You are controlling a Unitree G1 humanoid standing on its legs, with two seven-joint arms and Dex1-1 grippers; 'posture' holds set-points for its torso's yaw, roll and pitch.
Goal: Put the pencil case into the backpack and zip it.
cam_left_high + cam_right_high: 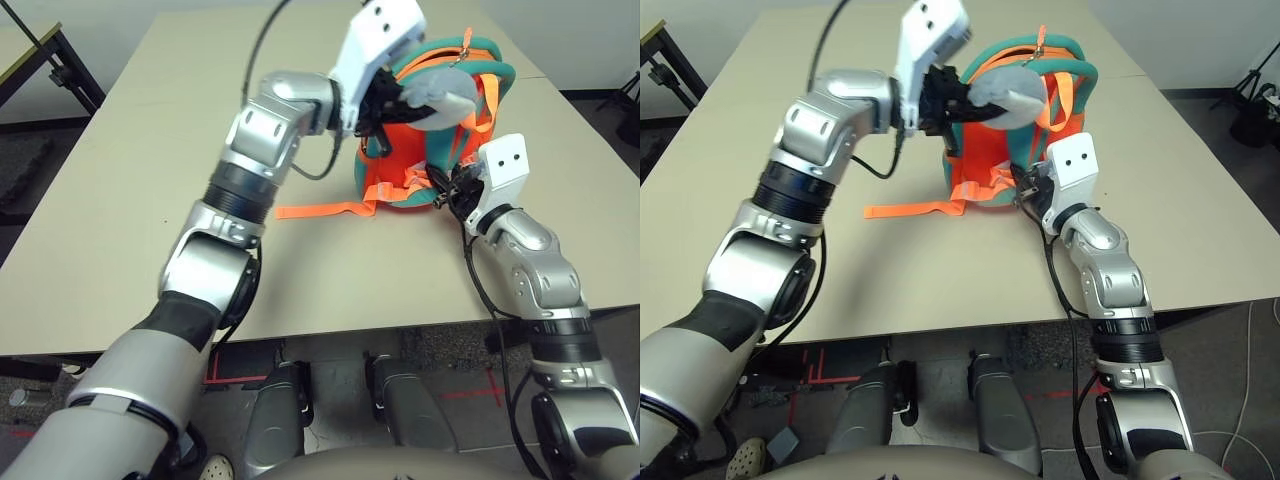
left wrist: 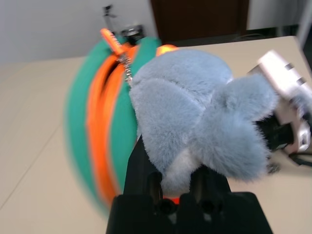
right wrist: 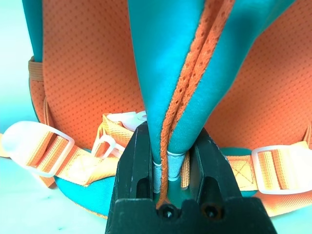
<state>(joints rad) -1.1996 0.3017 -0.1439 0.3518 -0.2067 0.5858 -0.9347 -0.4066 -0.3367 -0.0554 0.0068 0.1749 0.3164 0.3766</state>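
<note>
Next, my left gripper releases the plush charm on the table (image 1: pixel 330 182) behind the loose orange strap, next to the backpack.
The orange backpack (image 1: pixel 385 175) with teal trim stands upright toward the far right of the table. Its grey plush charm (image 1: pixel 445 100) hangs near the top. My left gripper (image 1: pixel 400 100) is raised beside the top of the backpack, and in the left wrist view the plush charm (image 2: pixel 195 112) sits between its black fingers (image 2: pixel 139 165), which are shut on it. My right gripper (image 1: pixel 452 190) is low at the backpack's near side, shut on a teal shoulder strap (image 3: pixel 165 73). An orange zipper tab (image 2: pixel 111 40) sticks up at the top seam. The pencil case is out of view.
A loose orange webbing strap (image 1: pixel 320 210) trails across the beige table (image 1: pixel 130 180) toward my left arm. A black metal stand (image 1: pixel 40 55) is off the table's far left corner. The table's near edge runs just below my forearms.
</note>
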